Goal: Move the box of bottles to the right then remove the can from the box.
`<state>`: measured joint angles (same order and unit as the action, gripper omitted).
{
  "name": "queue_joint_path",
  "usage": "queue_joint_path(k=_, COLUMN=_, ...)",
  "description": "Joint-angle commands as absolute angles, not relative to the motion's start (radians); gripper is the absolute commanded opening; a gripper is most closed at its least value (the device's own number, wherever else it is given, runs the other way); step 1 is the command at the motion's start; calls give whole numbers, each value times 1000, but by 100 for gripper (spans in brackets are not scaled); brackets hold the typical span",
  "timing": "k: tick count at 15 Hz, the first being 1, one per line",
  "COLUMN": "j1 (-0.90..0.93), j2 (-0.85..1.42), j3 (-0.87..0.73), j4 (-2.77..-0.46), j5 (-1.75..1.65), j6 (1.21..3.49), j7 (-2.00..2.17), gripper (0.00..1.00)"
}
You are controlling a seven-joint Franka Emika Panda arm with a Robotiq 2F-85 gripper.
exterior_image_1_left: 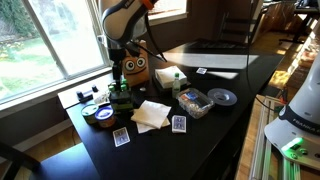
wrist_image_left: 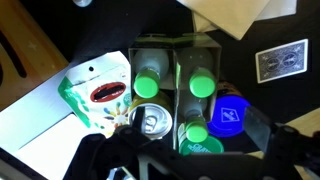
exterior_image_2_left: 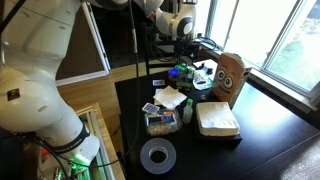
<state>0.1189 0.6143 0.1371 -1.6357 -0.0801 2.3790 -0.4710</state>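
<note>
I see my open fingers hanging too high above the box's middle divider, so I should lower my gripper and close it on that divider point(wrist_image_left: 181, 108) before moving the box.
The box of bottles point(wrist_image_left: 175, 60) is a small dark box holding green-capped bottles point(wrist_image_left: 148, 85) and a silver can point(wrist_image_left: 155, 121) at its near left. A blue lid point(wrist_image_left: 228, 115) lies by its right side. In the wrist view my gripper point(wrist_image_left: 195, 160) is open right above the near end of the box, with one finger on each side. In both exterior views the gripper point(exterior_image_1_left: 121, 86) point(exterior_image_2_left: 187, 60) hangs over the box point(exterior_image_1_left: 120, 100) point(exterior_image_2_left: 184, 76), still too high to grip its middle divider. The fingers are not yet around the divider.
A brown cardboard box with eyes point(exterior_image_1_left: 137, 68) point(exterior_image_2_left: 230, 78) stands behind the bottles. Nearby are a stack of white napkins point(exterior_image_1_left: 170, 77), a clear tub point(exterior_image_1_left: 193, 102), playing cards point(exterior_image_1_left: 121, 137) point(wrist_image_left: 280, 62), a tape roll point(exterior_image_1_left: 100, 114), a disc point(exterior_image_1_left: 222, 96) and a snack packet point(wrist_image_left: 95, 95).
</note>
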Motion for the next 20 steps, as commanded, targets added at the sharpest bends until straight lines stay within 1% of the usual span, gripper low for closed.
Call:
queue_joint_path(k=1, j1=120, j2=695, j3=154, j4=-1529, j5=-69, j6=2344, j7=-398, gripper=100)
queue_joint_path(k=3, j1=122, j2=721, j3=160, j4=-1508, j5=-65, j6=2333, j7=-375, gripper=100)
queue_joint_path(k=5, j1=122, j2=747, j3=162, j4=-1487, j5=-66, j6=2328, j7=-360, gripper=93)
queue_joint_path(k=6, j1=121, j2=757, j3=164, j4=-1479, j5=-66, j6=2326, j7=-354, gripper=92)
queue_joint_path(k=7, j1=119, j2=764, j3=165, j4=-1473, j5=-65, j6=2320, j7=-352, gripper=83)
queue_joint_path(k=8, j1=117, j2=771, j3=164, j4=-1466, j5=-67, j6=2314, j7=-351, gripper=80)
queue_joint_path(k=9, j1=115, j2=775, j3=164, j4=-1462, j5=-66, j6=2311, j7=-350, gripper=74)
queue_joint_path(k=10, j1=113, j2=778, j3=164, j4=-1458, j5=-66, j6=2308, j7=-348, gripper=66)
queue_joint_path(k=11, j1=111, j2=777, j3=163, j4=-1455, j5=-66, j6=2306, j7=-347, gripper=54)
queue_joint_path(k=12, j1=109, j2=775, j3=163, j4=-1453, j5=-66, j6=2304, j7=-348, gripper=46)
queue_joint_path(k=13, j1=106, j2=773, j3=162, j4=-1451, j5=-66, j6=2301, j7=-346, gripper=34)
queue_joint_path(k=15, j1=102, j2=772, j3=161, j4=-1449, j5=-67, j6=2287, j7=-348, gripper=21)
queue_joint_path(k=16, j1=102, j2=772, j3=158, j4=-1451, j5=-70, j6=2280, j7=-347, gripper=24)
queue_joint_path(k=17, j1=105, j2=770, j3=152, j4=-1454, j5=-76, j6=2275, j7=-341, gripper=34)
queue_joint_path(k=19, j1=107, j2=767, j3=146, j4=-1453, j5=-81, j6=2267, j7=-335, gripper=40)
queue_joint_path(k=20, j1=108, j2=768, j3=145, j4=-1452, j5=-81, j6=2262, j7=-335, gripper=47)
